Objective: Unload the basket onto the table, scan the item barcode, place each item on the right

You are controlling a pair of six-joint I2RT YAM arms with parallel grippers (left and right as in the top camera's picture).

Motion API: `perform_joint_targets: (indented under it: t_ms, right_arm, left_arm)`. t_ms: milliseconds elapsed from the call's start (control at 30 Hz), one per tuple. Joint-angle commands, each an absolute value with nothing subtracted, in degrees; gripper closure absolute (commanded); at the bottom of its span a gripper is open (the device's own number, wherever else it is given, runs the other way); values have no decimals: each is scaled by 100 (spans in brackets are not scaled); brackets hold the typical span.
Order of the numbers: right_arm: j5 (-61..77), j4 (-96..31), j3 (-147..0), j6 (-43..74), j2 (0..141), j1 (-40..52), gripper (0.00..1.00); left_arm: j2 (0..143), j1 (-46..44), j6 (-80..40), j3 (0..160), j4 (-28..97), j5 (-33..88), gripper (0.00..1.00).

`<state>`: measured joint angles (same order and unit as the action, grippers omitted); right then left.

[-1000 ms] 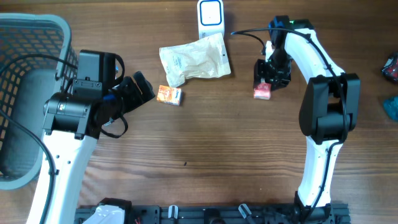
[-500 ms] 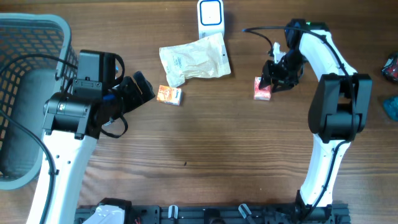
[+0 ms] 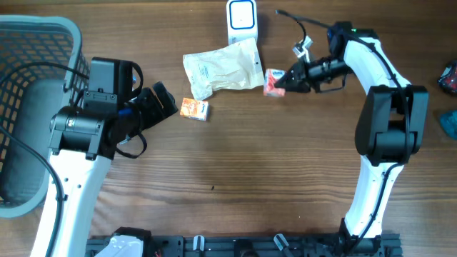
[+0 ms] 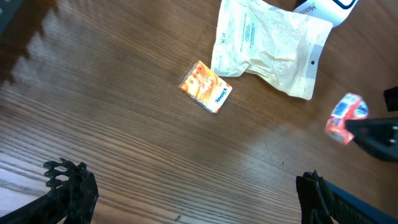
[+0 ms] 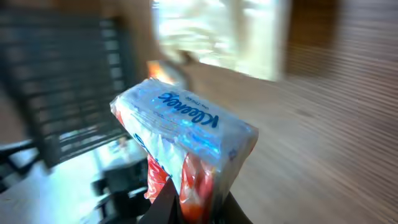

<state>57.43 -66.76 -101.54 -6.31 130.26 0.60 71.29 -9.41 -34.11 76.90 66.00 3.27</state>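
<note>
My right gripper is going to set the Kleenex tissue pack down, and it will let go of it beside the red and black thing and the teal thing [image 3: 433, 105].
A small Kleenex tissue pack [image 3: 271, 81], red, white and blue, is held off the table just right of the beige pouch [image 3: 223, 67] and below the white scanner [image 3: 242, 18]. My right gripper [image 3: 283, 80] is shut on its red end and lies sideways, pointing left. The right wrist view shows the pack [image 5: 186, 134] pinched between my gripper's [image 5: 194, 202] dark fingertips, with the Kleenex label facing the camera. The left wrist view also catches the pack [image 4: 346, 116]. My left gripper [image 3: 161, 102] hovers open at the left, its fingers [image 4: 69, 186] spread wide over bare wood.
A small orange box [image 3: 194, 108] lies below the pouch, close to my left gripper. A grey mesh basket [image 3: 43, 28] fills the far left. At the right edge lie a red and black thing [image 3: 448, 77] and a teal thing [image 3: 450, 123].
My right gripper closed on the tissue pack, lifted it from the table and swung it left and up towards the scanner. The left arm has not moved.
</note>
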Motion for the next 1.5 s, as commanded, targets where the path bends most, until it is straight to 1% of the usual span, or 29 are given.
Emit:
perform_joint_targets:
  t_ms: [0, 100, 200, 233, 333, 400, 500, 533, 567, 633, 700, 767, 867, 933, 1033, 1100, 1167, 1233, 1300, 1400, 1467]
  right_arm:
    - [7756, -6689, -10291, -1385, 13061, 78, 96]
    - [8458, -6587, -10291, -1500, 13061, 78, 96]
    - [9172, -6036, -10289, -1273, 13061, 78, 96]
    - [9303, -5647, -10291, -860, 13061, 78, 96]
    - [9282, -3789, -10289, 1201, 13061, 82, 96]
    - [8473, -2576, -10291, 2668, 13058, 141, 95]
    - [7456, -1570, -10291, 3684, 13058, 283, 95]
    - [6794, -1376, -10298, 3997, 13047, 331, 95]
    - [6125, -1378, -10357, 4071, 13034, 362, 95]
    - [4877, -1769, -10547, 4040, 12984, 425, 95]
    - [3269, -2770, -11137, 3542, 12971, 558, 95]
    - [1885, -3415, -11638, 3120, 12969, 731, 95]
    - [-10, -3743, -12101, 2403, 12971, 1087, 95]
    - [-1575, -3546, -12134, 1155, 12978, 1468, 95]
    - [-2845, -2650, -12130, -1245, 13074, 2062, 95]
    - [-2810, -1981, -12127, -2034, 13144, 2311, 95]
    - [-2329, -1387, -12127, -2663, 13277, 2491, 95]
    - [-2021, -1153, -12127, -3225, 13465, 2600, 95]
    - [-2099, -1157, -12127, -3820, 13714, 2641, 95]
    - [-2497, -1212, -12127, -3942, 13994, 2639, 95]
    - [-2346, -1299, -12127, -3868, 14027, 2639, 95]
  left_arm:
    - [7102, -915, -3321, 7736, 6587, 314, 0]
    - [7102, -915, -3319, 7736, 6587, 314, 0]
    - [7102, -915, -3321, 7736, 6587, 314, 0]
    - [7102, -915, -3321, 7736, 6587, 314, 0]
    - [7102, -915, -3319, 7736, 6587, 314, 0]
    - [7102, -915, -3321, 7736, 6589, 314, 0]
    - [7102, -915, -3321, 7736, 6589, 314, 0]
    - [7102, -915, -3321, 7736, 6587, 314, 0]
    - [7102, -915, -3321, 7736, 6589, 314, 0]
    - [7102, -915, -3321, 7736, 6587, 314, 0]
    - [7102, -915, -3319, 7736, 6589, 314, 0]
    - [7102, -915, -3319, 7736, 6587, 314, 0]
    - [7102, -915, -3321, 7736, 6589, 314, 0]
    - [7102, -915, -3321, 7736, 6589, 314, 0]
    - [7102, -915, -3321, 7736, 6587, 314, 0]
    - [7102, -915, -3321, 7736, 6589, 314, 0]
    - [7102, -915, -3319, 7736, 6589, 314, 0]
    - [7102, -915, -3319, 7736, 6587, 314, 0]
    - [7102, -915, -3319, 7736, 6587, 314, 0]
    - [7102, -915, -3321, 7736, 6587, 314, 0]
    - [7102, -915, -3321, 7736, 6587, 314, 0]
